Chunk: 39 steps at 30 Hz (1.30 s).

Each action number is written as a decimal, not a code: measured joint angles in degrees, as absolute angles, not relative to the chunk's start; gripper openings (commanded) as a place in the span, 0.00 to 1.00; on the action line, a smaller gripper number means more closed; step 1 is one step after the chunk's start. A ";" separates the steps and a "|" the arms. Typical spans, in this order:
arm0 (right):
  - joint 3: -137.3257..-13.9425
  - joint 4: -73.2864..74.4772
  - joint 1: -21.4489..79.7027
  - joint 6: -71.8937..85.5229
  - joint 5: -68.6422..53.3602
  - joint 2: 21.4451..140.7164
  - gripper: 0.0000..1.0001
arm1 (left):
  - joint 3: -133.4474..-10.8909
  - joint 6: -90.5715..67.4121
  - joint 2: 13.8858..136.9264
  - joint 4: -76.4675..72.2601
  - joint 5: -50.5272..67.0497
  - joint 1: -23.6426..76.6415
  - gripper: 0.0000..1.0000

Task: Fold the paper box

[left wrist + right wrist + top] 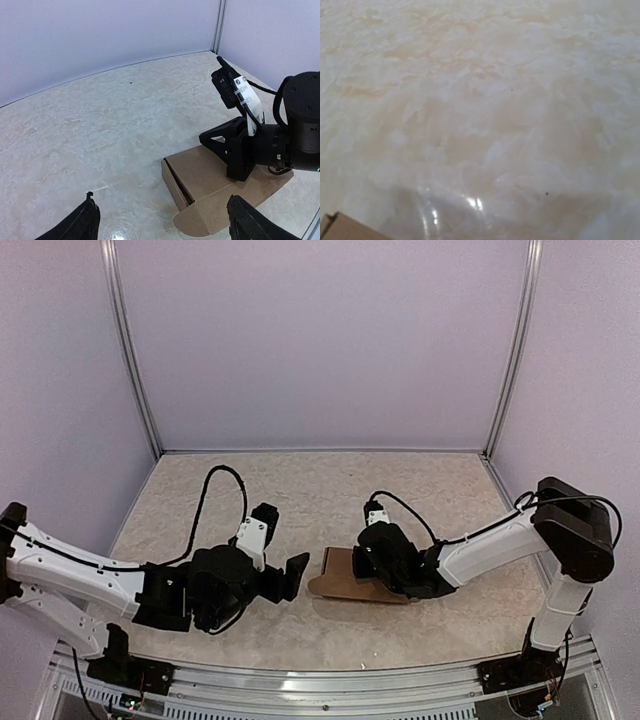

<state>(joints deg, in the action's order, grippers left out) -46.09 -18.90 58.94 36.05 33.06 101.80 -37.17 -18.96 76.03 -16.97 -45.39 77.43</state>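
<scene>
My left gripper will pinch the near end [183,201] of the box's narrow side, since the rounded flap sticks out past it, while my right gripper takes the box's opposite side.
The paper box [345,583] is a flat brown carton lying on the table between the arms. In the left wrist view the box [200,175] has a narrow side wall with an open slit behind it and a rounded flap lying flat at its near corner. My left gripper [290,578] is open and empty, just left of the box; its fingertips [80,225] frame the box's left end. My right gripper [378,562] rests on top of the box, also seen in the left wrist view [239,160]. Its jaws' gap is hidden. The right wrist view shows only a box corner [340,229].
The marbled table [300,490] is enclosed by lavender walls with metal corner posts [135,350]. A metal rail [320,680] runs along the near edge between the arm bases. Cables loop above both wrists.
</scene>
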 measured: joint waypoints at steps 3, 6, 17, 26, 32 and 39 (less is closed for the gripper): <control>-45.80 -20.64 59.75 35.46 35.27 102.80 0.00 | -38.33 -19.75 76.55 -15.62 -40.42 74.46 0.85; -45.08 -23.46 60.49 34.96 37.32 103.77 0.00 | -39.90 -20.69 78.41 -14.66 -35.62 71.66 0.85; -44.21 -27.79 63.11 31.68 42.57 105.54 0.00 | -43.68 -24.69 90.65 -14.66 -17.02 65.23 0.74; -43.83 -26.00 63.26 29.58 42.26 104.25 0.00 | -42.39 -31.31 98.85 -20.91 -2.72 58.81 0.46; -43.77 -23.68 63.26 28.51 41.12 102.89 0.02 | -42.06 -33.32 100.38 -24.14 1.61 58.19 0.38; -43.77 -18.68 63.26 26.59 40.03 96.95 0.14 | -42.04 -34.06 101.03 -25.26 3.03 58.19 0.34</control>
